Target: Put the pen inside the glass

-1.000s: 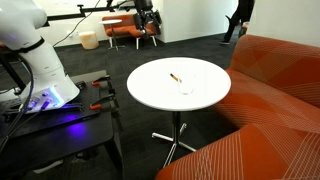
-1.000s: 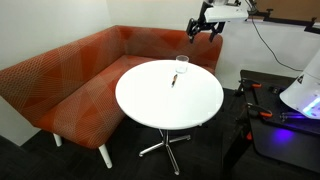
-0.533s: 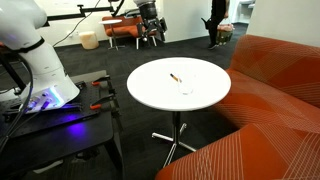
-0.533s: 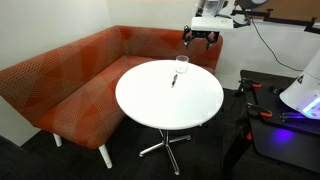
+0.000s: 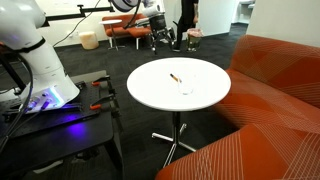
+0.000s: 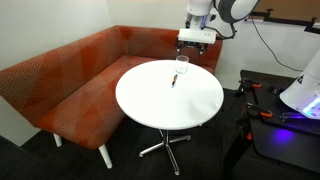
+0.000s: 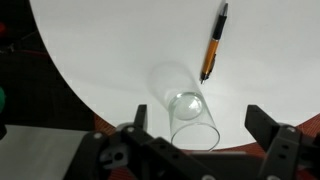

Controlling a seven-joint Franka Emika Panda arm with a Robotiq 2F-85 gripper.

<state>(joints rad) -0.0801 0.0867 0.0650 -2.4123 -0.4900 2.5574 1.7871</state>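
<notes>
The robot's gripper will next move to the orange-brown part of the pen's body (image 5: 177, 78) (image 7: 211, 53), next to the clear glass, and close there.
The pen (image 7: 212, 45), orange-brown with a dark end, lies flat on the round white table (image 7: 100, 50); it also shows in both exterior views (image 5: 175, 77) (image 6: 173, 80). The clear glass (image 7: 192, 118) stands upright near the table's edge, close to the pen, faint in both exterior views (image 5: 187, 88) (image 6: 182, 64). My gripper (image 7: 196, 114) is open and empty. It hangs in the air above the glass, a finger on each side of it in the wrist view. It also shows in both exterior views (image 5: 162, 38) (image 6: 195, 40).
An orange corner sofa (image 6: 70, 75) (image 5: 275, 85) wraps round the table. A black bench (image 5: 60, 120) carries the robot base (image 5: 40, 70) and a red-handled tool (image 5: 100, 83). A person (image 5: 186, 15) walks in the background.
My gripper has moved down and towards the table, to above the glass. The person in the background has walked left. Pen and glass have not moved.
</notes>
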